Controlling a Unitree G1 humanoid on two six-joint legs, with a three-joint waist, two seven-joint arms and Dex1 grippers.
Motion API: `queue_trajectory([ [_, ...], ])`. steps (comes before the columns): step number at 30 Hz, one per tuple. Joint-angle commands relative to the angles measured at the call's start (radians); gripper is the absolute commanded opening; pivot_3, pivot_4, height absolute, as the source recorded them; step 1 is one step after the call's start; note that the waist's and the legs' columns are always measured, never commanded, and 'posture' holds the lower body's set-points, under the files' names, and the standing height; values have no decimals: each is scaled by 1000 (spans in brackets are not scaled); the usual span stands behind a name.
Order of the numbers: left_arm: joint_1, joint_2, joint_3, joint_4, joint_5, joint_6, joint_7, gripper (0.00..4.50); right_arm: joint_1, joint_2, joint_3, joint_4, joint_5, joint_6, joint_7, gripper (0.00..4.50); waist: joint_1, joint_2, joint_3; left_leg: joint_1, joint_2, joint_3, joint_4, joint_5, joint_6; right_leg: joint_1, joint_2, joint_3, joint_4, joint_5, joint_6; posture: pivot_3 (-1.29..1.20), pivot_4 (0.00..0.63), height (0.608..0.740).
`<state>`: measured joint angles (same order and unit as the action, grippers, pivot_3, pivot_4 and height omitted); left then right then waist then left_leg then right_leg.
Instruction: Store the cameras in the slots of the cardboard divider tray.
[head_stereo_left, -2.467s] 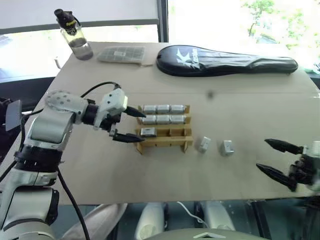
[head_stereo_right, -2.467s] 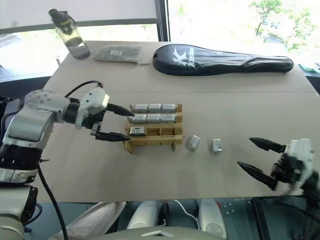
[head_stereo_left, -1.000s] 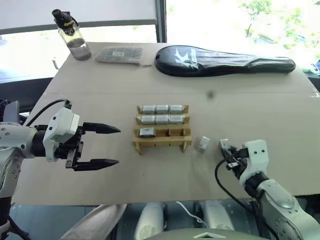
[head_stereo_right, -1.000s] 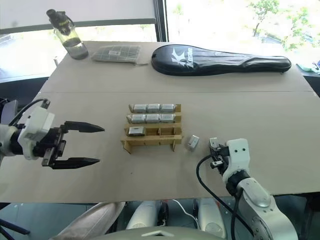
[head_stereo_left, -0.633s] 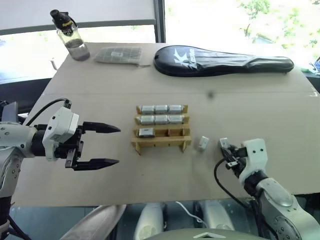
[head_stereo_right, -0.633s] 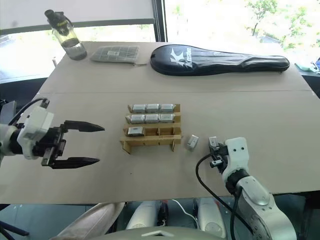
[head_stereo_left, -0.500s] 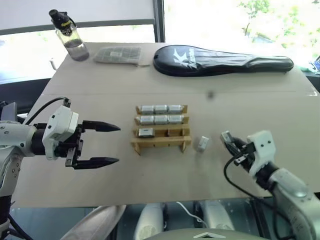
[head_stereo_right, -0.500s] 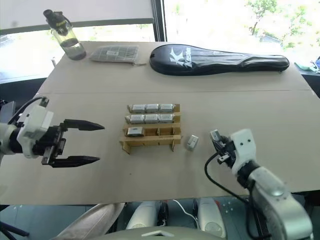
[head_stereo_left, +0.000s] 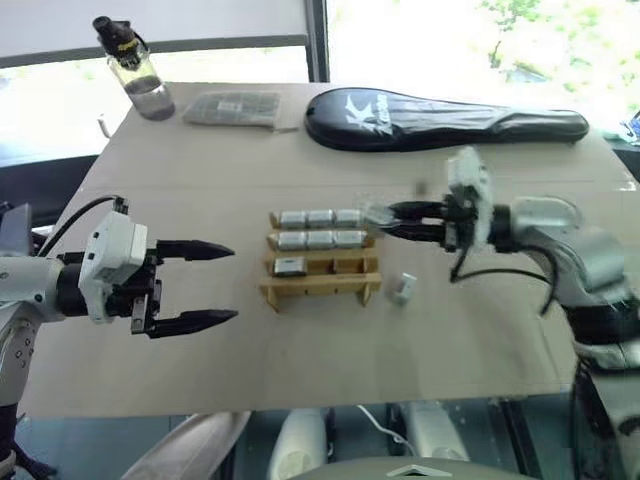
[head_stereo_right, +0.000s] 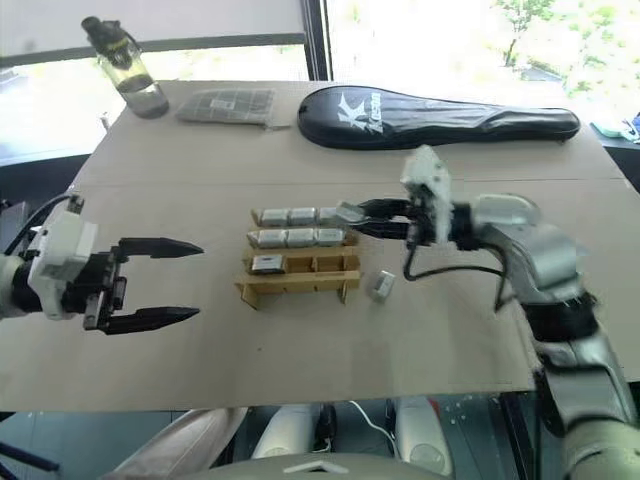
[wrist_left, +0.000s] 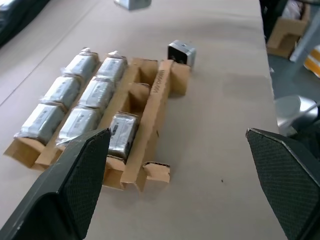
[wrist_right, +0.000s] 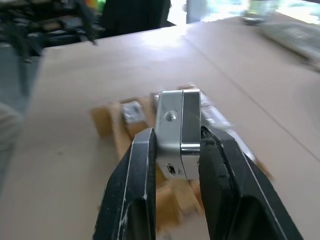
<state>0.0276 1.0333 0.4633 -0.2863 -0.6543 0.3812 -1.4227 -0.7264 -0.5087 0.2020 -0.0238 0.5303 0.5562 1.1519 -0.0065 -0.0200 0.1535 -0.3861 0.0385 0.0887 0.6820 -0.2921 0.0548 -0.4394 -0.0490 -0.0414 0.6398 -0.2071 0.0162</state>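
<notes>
Next, I let go of the camera with my right gripper in the middle slot of the front row (head_stereo_left: 320, 265), next to the camera already there.
The cardboard divider tray (head_stereo_left: 320, 287) sits mid-table. Its back and middle rows each hold three cameras (head_stereo_left: 321, 228), and one more camera (wrist_left: 121, 134) fills the left slot of the front row. A loose camera (head_stereo_left: 403, 289) lies on the table just right of the tray. My right gripper (head_stereo_left: 388, 218) is shut on another camera (wrist_right: 178, 131) and hangs in the air by the tray's far right corner, pointing left. My left gripper (head_stereo_left: 233, 283) stands open and empty, left of the tray and apart from it.
Along the far edge lie a long black racket cover (head_stereo_left: 445, 118), a flat grey packet (head_stereo_left: 236, 108) and a water bottle (head_stereo_left: 135, 70). Bare tabletop (head_stereo_left: 330, 350) runs between the tray and the near edge.
My right gripper, shut on a camera, rose from the table at the near right and swung left and away to the tray's far right corner. The left gripper stayed about where it was, left of the tray.
</notes>
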Motion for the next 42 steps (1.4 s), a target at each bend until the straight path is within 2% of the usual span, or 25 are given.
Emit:
queue_trajectory([
  [1,24,-1,53,-22,-1,-12,21,4500,-87,53,73,155,-63,-110,137,655,3,0,0,-3,-1,0,0,0,0,-2,-1,0,0,0,0,0,150,740],
  [4,41,-2,67,-27,-7,-5,32,4500,-130,96,98,251,-106,-164,172,655,3,0,0,-12,-2,1,3,0,0,-9,-3,-1,0,1,1,0,150,740],
  [7,85,-10,98,-43,-10,-2,37,4500,-188,165,129,384,-176,-260,190,655,-6,0,0,-12,-3,1,3,0,0,-8,-4,-1,-1,1,1,0,150,740],
  [12,114,-12,107,-39,3,-14,42,4500,-225,212,144,499,-251,-361,222,655,-7,0,0,-10,-1,0,3,0,-1,-9,-3,-2,2,1,1,0,150,740],
  [26,127,-11,91,-37,7,-16,53,4500,-201,263,165,500,-303,-383,270,655,-10,0,0,-10,-1,-1,2,1,-2,-8,-4,-3,2,1,1,0,150,740],
  [35,114,7,92,-28,10,2,51,4500,-198,287,181,597,-393,-490,231,655,-11,0,0,-9,-1,-1,2,1,-2,-8,-4,-3,2,1,1,0,150,740],
  [42,98,5,77,-27,13,5,54,4500,-206,299,173,630,-405,-466,242,655,-11,0,0,-9,-1,-1,3,1,-2,-8,-4,-3,2,1,1,0,150,740],
])
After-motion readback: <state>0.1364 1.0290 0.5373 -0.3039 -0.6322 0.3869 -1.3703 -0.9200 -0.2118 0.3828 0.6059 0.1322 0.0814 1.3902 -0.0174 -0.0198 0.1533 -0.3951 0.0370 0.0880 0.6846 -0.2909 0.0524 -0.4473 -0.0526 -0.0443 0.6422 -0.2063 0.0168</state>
